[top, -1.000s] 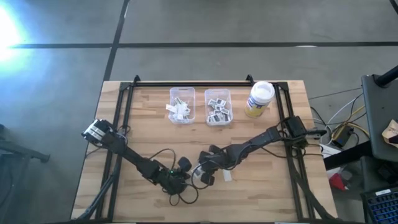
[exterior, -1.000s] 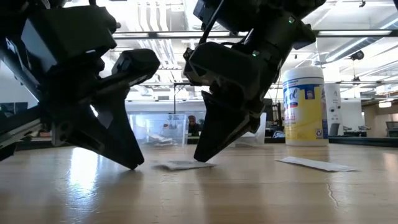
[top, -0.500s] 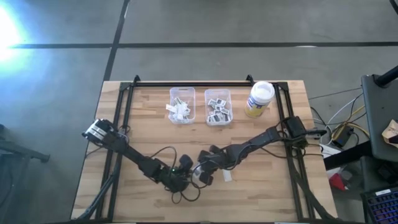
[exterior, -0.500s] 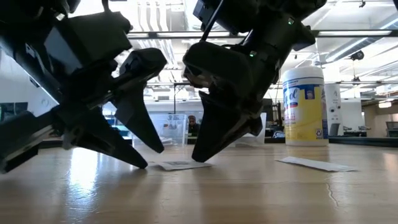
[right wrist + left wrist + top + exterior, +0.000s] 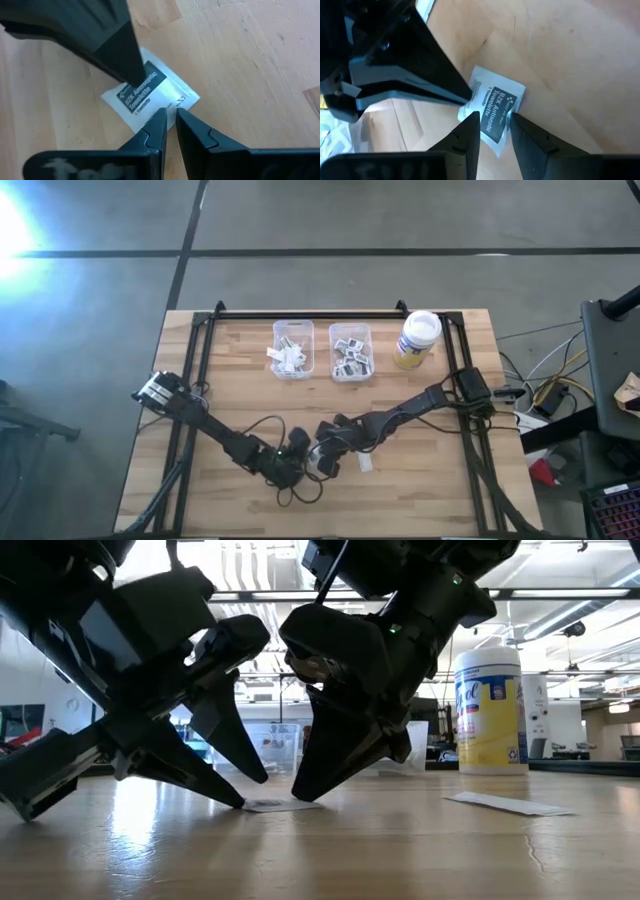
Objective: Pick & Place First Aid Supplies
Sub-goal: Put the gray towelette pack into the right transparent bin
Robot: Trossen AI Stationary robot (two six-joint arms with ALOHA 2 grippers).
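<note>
The packet lies flat between the left gripper's open fingers, so the right gripper needs to pin one edge while the left gripper pinches the opposite edge (image 5: 501, 141).
A square white packet (image 5: 497, 107) with dark print, one of the first aid supplies, lies flat on the wooden table near its front middle. My two grippers meet over it. My left gripper (image 5: 492, 127) is open. In the low view one of its fingertips (image 5: 238, 802) is down at the packet's left edge (image 5: 252, 805) and the other stands raised above the packet. My right gripper (image 5: 170, 120) is shut, with its tips on the packet's opposite edge. A long pale strip (image 5: 510, 804) lies flat farther right. My left gripper has its lower fingertip on the table at the packet's left edge, slanting down from the table's left. Whether it touches the packet, I cannot tell. My right gripper presses its shut fingertips (image 5: 161, 116) down on the packet's edge (image 5: 172, 102), slanting down from the table's right. The packet lies flat on the table under them.
Two clear bins (image 5: 275, 345) (image 5: 369, 340) holding several packets stand at the table's far middle. A white-lidded yellow jar (image 5: 417, 338) stands at the far right. Bare wood lies between the bins and the grippers.
My left gripper has opened from shut and edged toward the packet, bringing one fingertip down at its left edge.
</note>
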